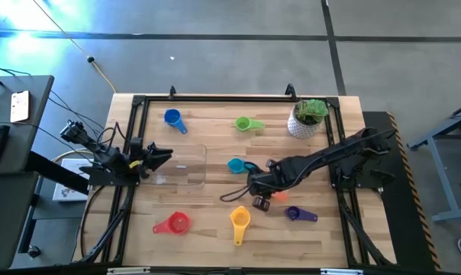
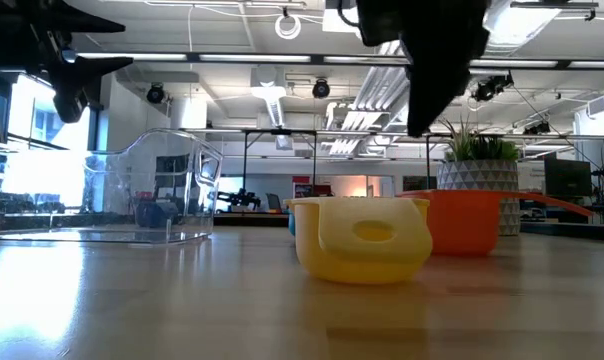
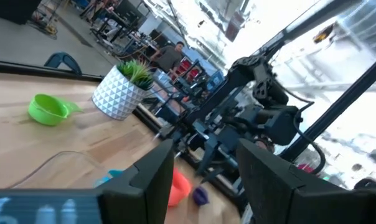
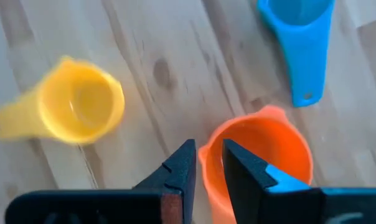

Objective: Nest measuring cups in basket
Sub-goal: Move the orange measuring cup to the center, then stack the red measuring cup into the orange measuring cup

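My left gripper will go to the red cup next and grip the red cup's rim (image 1: 172,216) next to its handle, on the side toward the clear basket.
My right gripper (image 4: 208,155) hangs pointing down just above the orange cup (image 4: 256,158), its fingers a narrow gap apart over the cup's rim. In the low view the orange cup (image 2: 462,222) sits on the table with the gripper (image 2: 427,120) clear above it. The yellow cup (image 1: 240,220), cyan cup (image 1: 236,165), purple cup (image 1: 295,215), red cup (image 1: 173,224), blue cup (image 1: 173,119) and green cup (image 1: 246,124) lie scattered on the table. The clear basket (image 1: 186,168) stands at the left. My left gripper (image 1: 160,155) waits open at its left side.
A white pot with a green plant (image 1: 307,118) stands at the far right corner. A black frame (image 1: 215,98) runs around the wooden table top. Bare wood lies between the basket and the cyan cup.
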Tool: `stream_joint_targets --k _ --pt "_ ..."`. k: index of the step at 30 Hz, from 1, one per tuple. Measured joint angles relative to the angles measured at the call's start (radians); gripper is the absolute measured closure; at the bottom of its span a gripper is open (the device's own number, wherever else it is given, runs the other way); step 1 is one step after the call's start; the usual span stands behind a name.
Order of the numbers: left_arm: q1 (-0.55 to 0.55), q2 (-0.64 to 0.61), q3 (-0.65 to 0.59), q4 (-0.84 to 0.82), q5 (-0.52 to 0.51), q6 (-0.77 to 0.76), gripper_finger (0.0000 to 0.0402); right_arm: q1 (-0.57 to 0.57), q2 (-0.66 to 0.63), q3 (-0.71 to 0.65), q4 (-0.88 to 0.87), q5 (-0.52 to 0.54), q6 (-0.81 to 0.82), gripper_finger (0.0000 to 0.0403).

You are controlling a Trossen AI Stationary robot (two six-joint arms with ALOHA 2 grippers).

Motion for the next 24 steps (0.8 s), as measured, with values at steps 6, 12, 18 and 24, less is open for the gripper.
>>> stream_joint_targets --k 6,12,18,24 --pt "0.0 0.0 0.043 0.001 0.025 0.023 0.0248 -0.045 0.0 0.081 -0.002 0.007 0.064 0.0331" --pt "0.0 0.0 0.135 -0.054 0.109 0.055 0.026 -0.091 0.0 0.174 -0.005 0.007 0.087 0.0331" --pt "0.0 0.049 0.299 -0.223 0.146 0.045 0.027 -0.121 0.0 0.27 -0.037 0.008 0.073 0.0331" --pt "0.0 0.194 0.504 -0.443 0.166 0.029 0.0273 -0.12 0.0 0.357 -0.064 0.009 -0.031 0.0331"
